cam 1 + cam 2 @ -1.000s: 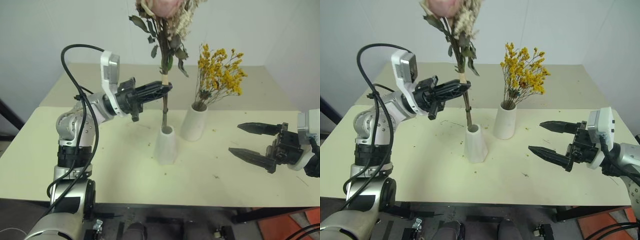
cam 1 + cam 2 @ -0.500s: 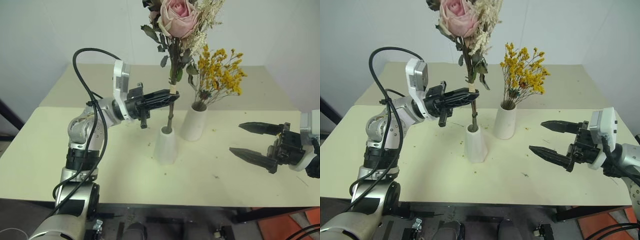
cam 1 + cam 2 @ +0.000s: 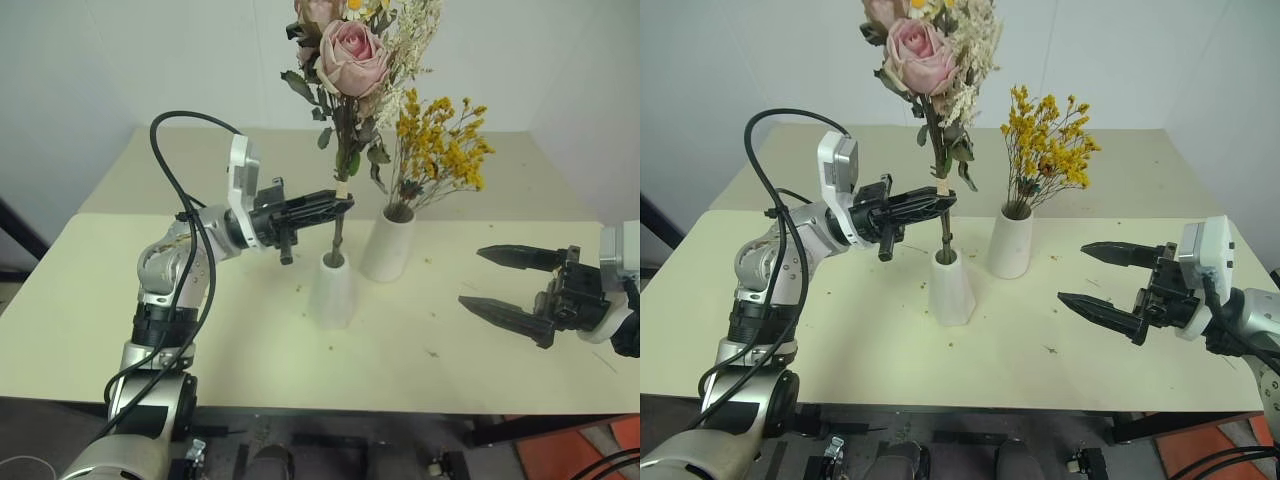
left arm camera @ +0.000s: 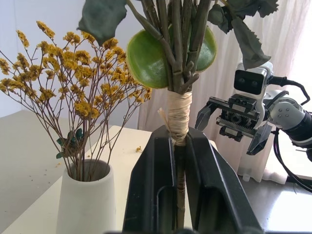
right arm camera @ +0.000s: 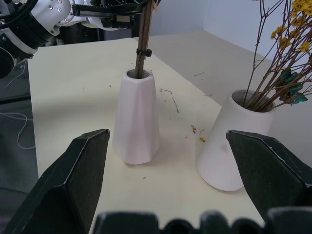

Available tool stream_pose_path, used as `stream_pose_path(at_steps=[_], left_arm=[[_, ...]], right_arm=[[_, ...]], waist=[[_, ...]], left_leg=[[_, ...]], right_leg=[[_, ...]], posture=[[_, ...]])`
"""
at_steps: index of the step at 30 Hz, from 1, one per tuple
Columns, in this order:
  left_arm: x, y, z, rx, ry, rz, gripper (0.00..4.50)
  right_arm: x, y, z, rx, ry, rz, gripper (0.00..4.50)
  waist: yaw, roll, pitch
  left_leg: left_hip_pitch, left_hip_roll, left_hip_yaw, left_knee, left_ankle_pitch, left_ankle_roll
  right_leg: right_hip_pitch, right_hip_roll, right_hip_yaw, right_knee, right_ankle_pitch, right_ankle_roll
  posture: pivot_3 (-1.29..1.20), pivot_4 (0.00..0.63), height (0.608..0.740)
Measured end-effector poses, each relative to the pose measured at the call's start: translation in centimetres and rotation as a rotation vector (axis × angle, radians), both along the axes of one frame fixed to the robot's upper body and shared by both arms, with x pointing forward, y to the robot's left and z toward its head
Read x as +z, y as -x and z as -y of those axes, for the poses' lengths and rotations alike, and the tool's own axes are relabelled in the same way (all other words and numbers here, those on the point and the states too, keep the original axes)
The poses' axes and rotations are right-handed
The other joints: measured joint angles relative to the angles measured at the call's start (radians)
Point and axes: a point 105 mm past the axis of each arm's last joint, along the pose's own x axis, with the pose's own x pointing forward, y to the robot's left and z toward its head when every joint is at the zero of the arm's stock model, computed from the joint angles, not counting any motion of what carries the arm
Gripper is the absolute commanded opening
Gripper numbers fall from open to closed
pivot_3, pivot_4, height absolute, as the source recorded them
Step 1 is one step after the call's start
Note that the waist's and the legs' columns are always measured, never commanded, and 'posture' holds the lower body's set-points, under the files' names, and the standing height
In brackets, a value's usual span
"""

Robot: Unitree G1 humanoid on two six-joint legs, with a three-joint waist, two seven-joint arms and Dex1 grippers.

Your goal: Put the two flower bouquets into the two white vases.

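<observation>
I need to let go of the pink rose bouquet with my left gripper in the small opening of the slim cone vase (image 3: 335, 262).
My left gripper (image 3: 343, 203) is shut on the raffia-wrapped stems (image 4: 178, 114) of the pink rose bouquet (image 3: 352, 55). It holds the bouquet upright over the slim cone vase (image 3: 331, 290). The stem ends reach into that vase's small mouth (image 5: 138, 73). Just to its right stands the wider white vase (image 3: 388, 250), and the yellow dried bouquet (image 3: 440, 145) sits in it. My right gripper (image 3: 471, 277) hovers open above the table to the right of both vases, with nothing between its fingers.
The vases stand mid-table on a cream tabletop (image 3: 250, 330) sprinkled with small dried flower bits (image 3: 1048, 349). A black cable (image 3: 170, 160) loops above my left arm. The table's front edge (image 3: 330, 408) runs close below the vases.
My left gripper has come down and slightly right with the rose bouquet, so the stems sit lower in the slim vase and the rose heads are in view. The right gripper has kept still.
</observation>
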Motion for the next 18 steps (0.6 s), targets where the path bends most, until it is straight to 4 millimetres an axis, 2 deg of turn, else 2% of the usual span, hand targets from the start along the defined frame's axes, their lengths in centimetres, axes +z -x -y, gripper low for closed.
stream_pose_path(at_steps=[10, 18], left_arm=[[-1.8, 0.1, -0.1, 0.027, -0.021, -0.046, 0.05], [-2.5, 0.1, 0.0, 0.032, -0.035, -0.063, 0.05]], right_arm=[[0.0, 0.0, 0.0, -0.001, -0.001, 0.0, 4.5], [-0.2, 0.1, -0.1, 0.0, 0.002, -0.004, 4.5]], waist=[[0.0, 0.0, 0.0], [0.0, 0.0, 0.0]], left_leg=[[0.0, 0.0, 0.0, 0.0, 0.0, 0.0], [0.0, 0.0, 0.0, 0.0, 0.0, 0.0]], right_leg=[[0.0, 0.0, 0.0, 0.0, 0.0, 0.0], [0.0, 0.0, 0.0, 0.0, 0.0, 0.0]], posture=[[0.0, 0.15, 0.74], [0.0, 0.15, 0.74]])
